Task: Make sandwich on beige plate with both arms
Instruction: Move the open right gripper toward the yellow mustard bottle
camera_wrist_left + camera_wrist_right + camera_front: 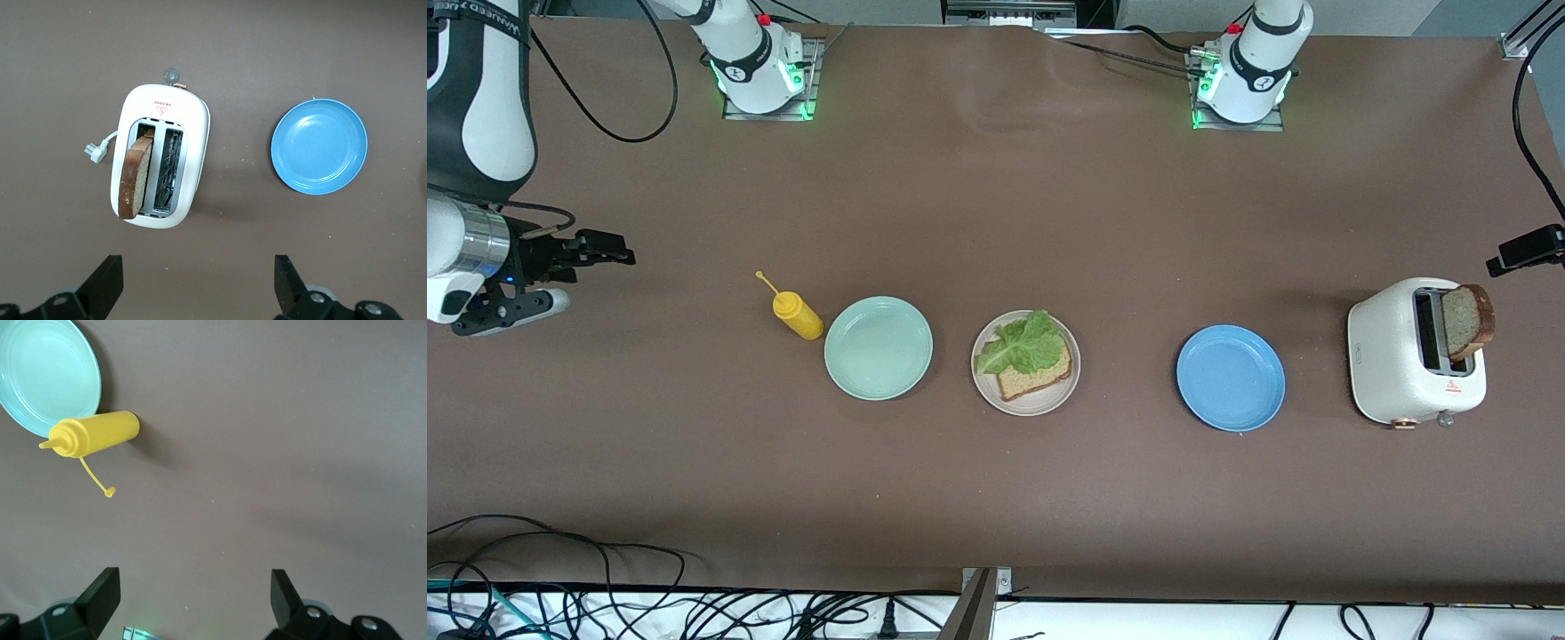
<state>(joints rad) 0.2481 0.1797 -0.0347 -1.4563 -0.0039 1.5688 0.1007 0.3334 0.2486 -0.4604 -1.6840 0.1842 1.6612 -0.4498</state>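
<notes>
My right gripper should next move to the yellow squeeze bottle beside the mint-green plate and close on the bottle's body (801,318) (110,431), below its cap.
The beige plate (1040,405) sits mid-table. On it lies one slice of brown bread (1042,377) with a ruffled green lettuce leaf (1021,347) on top. A second slice (1465,320) (133,177) stands up out of a slot of the white toaster (1392,356) (193,133) at the left arm's end. My left gripper (1529,249) (197,261) hangs open over bare table beside the toaster, holding nothing. My right gripper (609,251) (193,573) hangs open and empty over bare table at the right arm's end.
A mint-green plate (878,348) (40,373) lies beside the beige plate, with a yellow squeeze bottle (798,316) (100,432) lying against its rim. A blue plate (1231,378) (319,147) lies between the beige plate and the toaster. Cables run along the table's near edge.
</notes>
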